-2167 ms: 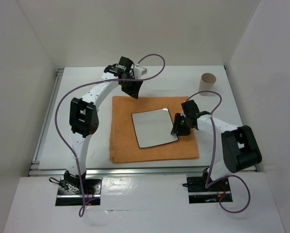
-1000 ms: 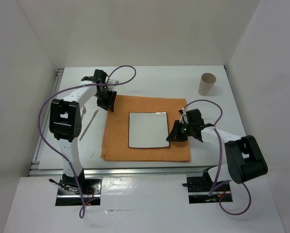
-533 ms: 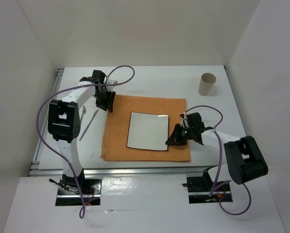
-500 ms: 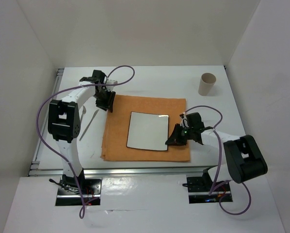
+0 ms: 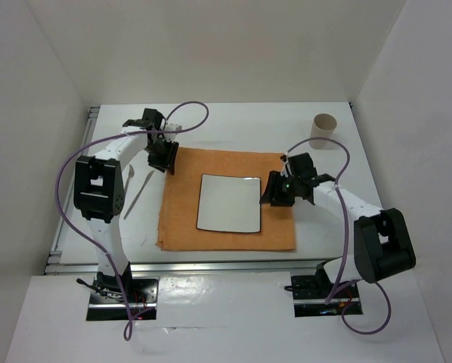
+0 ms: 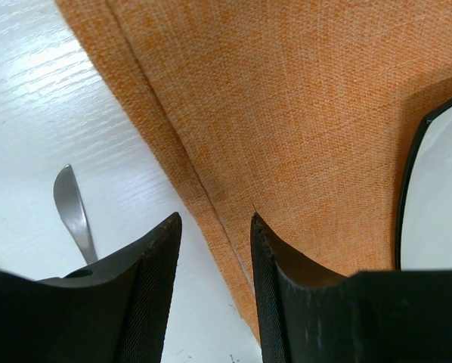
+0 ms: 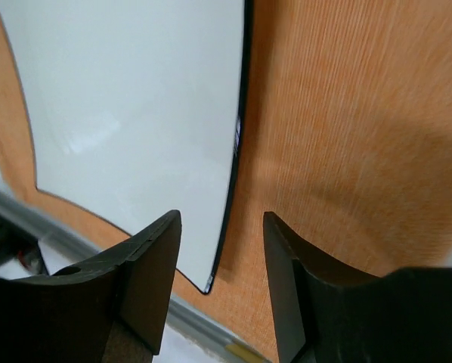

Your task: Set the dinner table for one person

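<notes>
Next, I will close my left gripper on the knife's narrow middle (image 5: 139, 194), between the fork and the orange cloth.
The dinner table (image 5: 339, 170) is the white tabletop with metal rails. An orange cloth (image 5: 279, 234) lies flat on it, with a square white plate (image 5: 227, 203) at its middle. My left gripper (image 5: 164, 157) is open and hangs over the cloth's far left corner; in the left wrist view (image 6: 215, 227) its jaws straddle the cloth's left edge (image 6: 286, 113) and hold nothing. My right gripper (image 5: 275, 193) is open and empty just right of the plate; in the right wrist view (image 7: 222, 223) its jaws stand over the plate's black-rimmed edge (image 7: 128, 98).
A beige paper cup (image 5: 323, 130) stands at the far right. Metal cutlery (image 5: 138, 193) lies on the table left of the cloth; a knife blade (image 6: 71, 208) shows in the left wrist view. White walls enclose the table on three sides.
The cloth and plate have slid left and squared up. The right gripper has drawn back from the plate's near right corner toward its right edge. The left gripper has moved left and down to the cloth's corner.
</notes>
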`<control>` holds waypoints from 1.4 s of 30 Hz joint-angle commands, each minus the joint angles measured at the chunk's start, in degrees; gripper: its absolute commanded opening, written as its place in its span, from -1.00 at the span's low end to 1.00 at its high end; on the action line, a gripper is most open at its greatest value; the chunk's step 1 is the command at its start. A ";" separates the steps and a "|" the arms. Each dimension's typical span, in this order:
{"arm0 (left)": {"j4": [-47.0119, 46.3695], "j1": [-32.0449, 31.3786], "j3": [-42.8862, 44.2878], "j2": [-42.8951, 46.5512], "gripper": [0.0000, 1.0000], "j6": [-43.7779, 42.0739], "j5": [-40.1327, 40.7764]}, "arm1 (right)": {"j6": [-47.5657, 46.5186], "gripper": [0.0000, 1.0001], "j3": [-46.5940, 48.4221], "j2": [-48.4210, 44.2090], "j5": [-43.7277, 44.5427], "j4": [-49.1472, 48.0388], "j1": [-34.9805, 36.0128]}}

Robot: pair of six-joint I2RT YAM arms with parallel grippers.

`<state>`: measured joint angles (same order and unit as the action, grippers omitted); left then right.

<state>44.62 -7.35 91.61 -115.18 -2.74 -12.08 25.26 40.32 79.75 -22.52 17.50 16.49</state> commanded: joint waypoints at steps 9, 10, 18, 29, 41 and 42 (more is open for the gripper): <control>-1.21 0.41 6.82 0.66 0.00 1.25 6.54 | -7.33 0.13 25.68 18.85 21.81 9.23 -6.29; 0.28 0.41 7.69 -0.65 0.00 1.86 7.06 | -7.33 0.13 26.56 20.09 23.04 9.22 -6.30; -0.32 4.89 3.50 4.51 0.00 0.29 11.36 | -6.71 0.08 32.45 29.22 26.13 6.24 -7.35; -2.96 6.12 -15.49 10.93 -0.07 -5.17 20.43 | 4.36 -0.84 31.23 33.72 21.03 -0.62 -11.04; -4.19 6.12 -18.75 10.06 -0.07 -4.02 20.87 | 15.08 -1.00 22.36 29.24 21.48 -6.42 -11.04; -4.19 6.12 -18.75 10.06 -0.07 -4.02 20.87 | 15.96 -1.00 22.35 29.24 20.95 -6.42 -11.04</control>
<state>41.30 -1.08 71.24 -106.28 -7.27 8.16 36.67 65.21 108.42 -3.60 12.45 5.82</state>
